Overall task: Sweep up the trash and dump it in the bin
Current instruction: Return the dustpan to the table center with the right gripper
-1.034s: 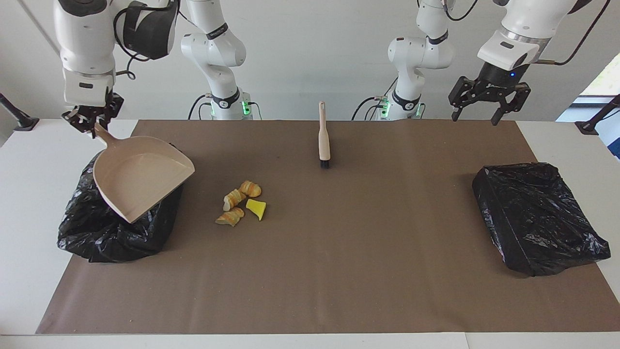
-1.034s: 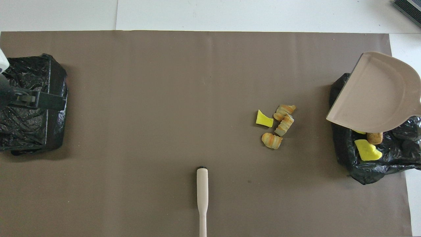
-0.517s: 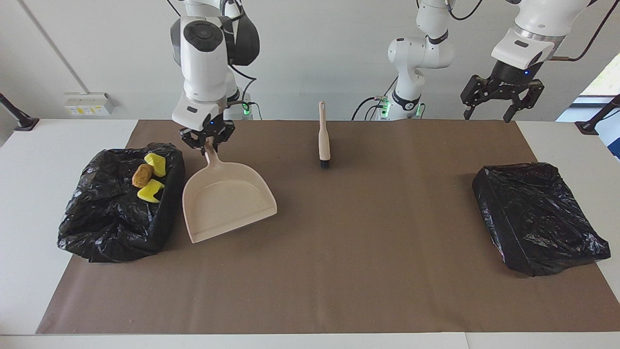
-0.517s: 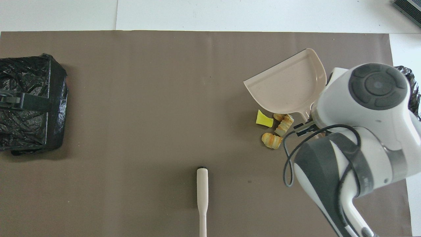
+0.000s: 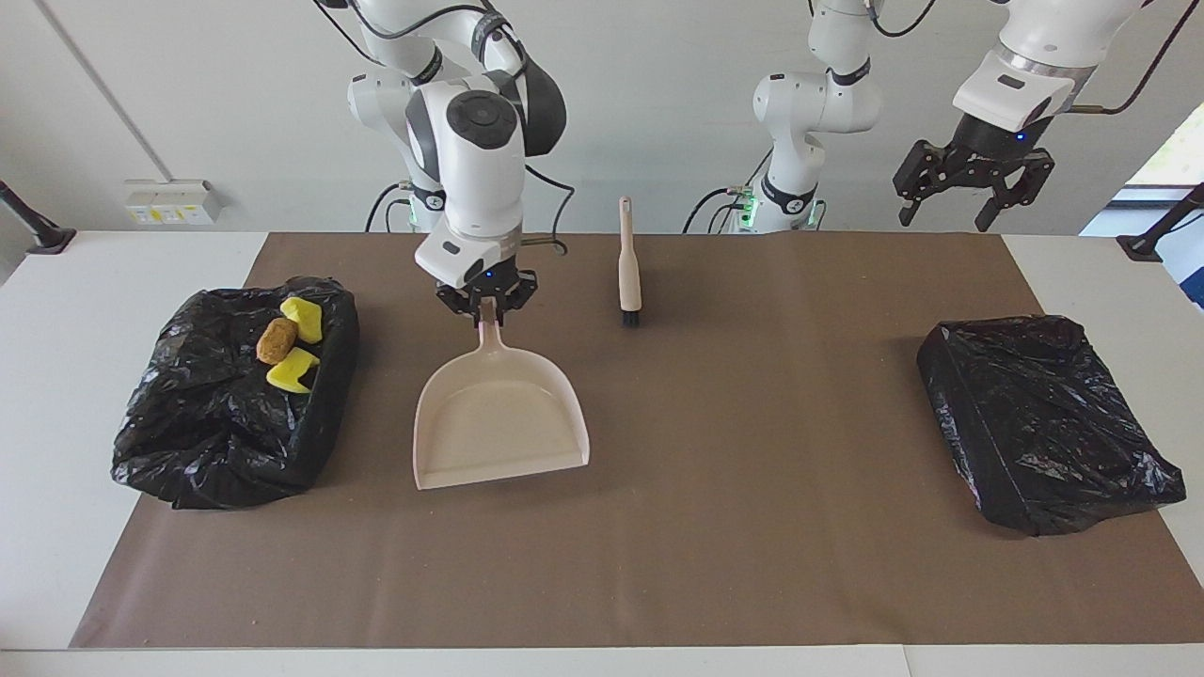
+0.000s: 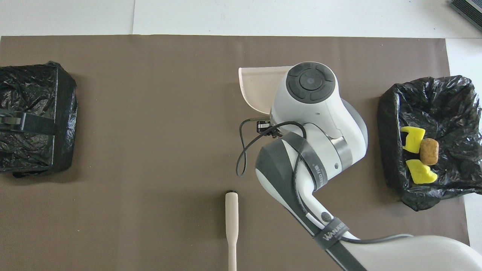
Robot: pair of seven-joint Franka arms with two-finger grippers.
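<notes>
The robot's right gripper needs to release the beige dustpan on the brown mat, straight out [image 6: 232, 107] beyond the black bristles of the brush. It's too early to let go, as the dustpan is still well above the mat and to the right of the mat's middle.
My right gripper [image 5: 486, 310] is shut on the handle of the beige dustpan [image 5: 499, 423]. The pan is well above the brown mat and to the right of the mat's middle, its mouth pointing away from the robots. In the overhead view my right arm covers most of the dustpan [image 6: 256, 86]. The bin [image 5: 188, 442], lined with a black bag, sits at the right arm's end of the table. Two yellow pieces and one brown piece of trash [image 5: 282, 343] lie in the bin [image 6: 391, 113]. No trash shows on the mat. My left gripper [image 5: 964, 193] hangs open and empty, raised at the left arm's end.
A beige brush [image 5: 628, 268] with black bristles lies on the mat close to the robots, its handle [image 6: 231, 218] pointing toward them. A second black-bagged box [image 5: 1044, 414] sits at the left arm's end of the mat [image 5: 752, 527].
My right gripper carried the dustpan from above the bin to above the mat, right of the mat's middle. The pan and arm now cover the scraps that lay there. The left gripper shifted slightly sideways.
</notes>
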